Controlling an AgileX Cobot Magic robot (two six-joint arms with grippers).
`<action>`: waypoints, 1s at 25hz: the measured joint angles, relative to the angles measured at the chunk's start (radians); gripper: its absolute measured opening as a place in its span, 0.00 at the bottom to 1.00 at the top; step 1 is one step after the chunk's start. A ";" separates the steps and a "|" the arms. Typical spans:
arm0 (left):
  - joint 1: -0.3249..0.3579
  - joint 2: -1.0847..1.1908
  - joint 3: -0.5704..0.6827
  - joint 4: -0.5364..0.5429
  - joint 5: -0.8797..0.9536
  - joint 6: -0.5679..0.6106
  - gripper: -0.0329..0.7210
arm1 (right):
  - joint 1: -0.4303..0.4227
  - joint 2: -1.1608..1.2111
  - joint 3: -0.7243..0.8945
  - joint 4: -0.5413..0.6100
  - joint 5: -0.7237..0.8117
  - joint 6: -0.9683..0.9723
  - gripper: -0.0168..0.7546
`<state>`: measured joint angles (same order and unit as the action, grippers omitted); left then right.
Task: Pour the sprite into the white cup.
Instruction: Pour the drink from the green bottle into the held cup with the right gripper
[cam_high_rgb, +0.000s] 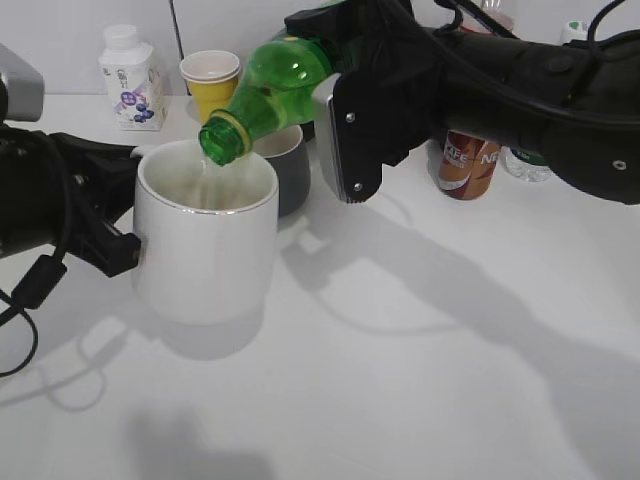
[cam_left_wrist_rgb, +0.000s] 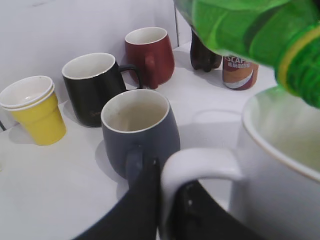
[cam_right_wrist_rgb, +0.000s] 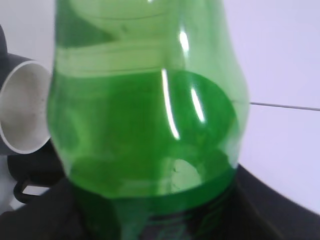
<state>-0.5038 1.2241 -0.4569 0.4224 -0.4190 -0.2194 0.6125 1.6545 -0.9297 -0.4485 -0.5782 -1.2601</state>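
The robot's left gripper will let go of the white cup so it rests beside the grey mug, in front of the milk bottle (cam_high_rgb: 166, 220). It's too early for that: the white cup is now held above the table, under the opening of the tilted green bottle.
The sprite (cam_high_rgb: 270, 85) is a green plastic bottle, tipped down to the left with its open mouth over the rim of the white cup (cam_high_rgb: 205, 250). My right gripper (cam_high_rgb: 345, 120) is shut on the bottle's body. The bottle fills the right wrist view (cam_right_wrist_rgb: 145, 125) and shows at the top right of the left wrist view (cam_left_wrist_rgb: 250, 30). My left gripper (cam_left_wrist_rgb: 165, 200) is shut on the white cup's handle (cam_left_wrist_rgb: 200, 167), holding the cup upright above the table; it sits at the left in the exterior view (cam_high_rgb: 110, 235).
A grey mug (cam_left_wrist_rgb: 137, 130) stands right behind the cup. A black mug (cam_left_wrist_rgb: 92, 87), a red mug (cam_left_wrist_rgb: 150, 52) and a yellow cup (cam_left_wrist_rgb: 35, 107) stand further back. A milk bottle (cam_high_rgb: 130, 80) and a brown coffee bottle (cam_high_rgb: 468, 165) stand by the wall.
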 joint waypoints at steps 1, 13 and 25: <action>0.000 0.000 0.000 0.000 0.000 0.000 0.10 | 0.000 0.000 0.000 0.000 0.000 0.000 0.55; 0.000 0.000 0.000 -0.012 -0.037 0.001 0.10 | 0.000 -0.001 0.060 0.000 0.001 0.311 0.55; 0.067 0.000 0.000 -0.033 -0.052 0.005 0.10 | 0.000 -0.001 0.093 0.199 -0.020 1.170 0.55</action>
<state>-0.4364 1.2241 -0.4569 0.3893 -0.4710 -0.2145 0.6125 1.6536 -0.8362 -0.2491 -0.5986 -0.0896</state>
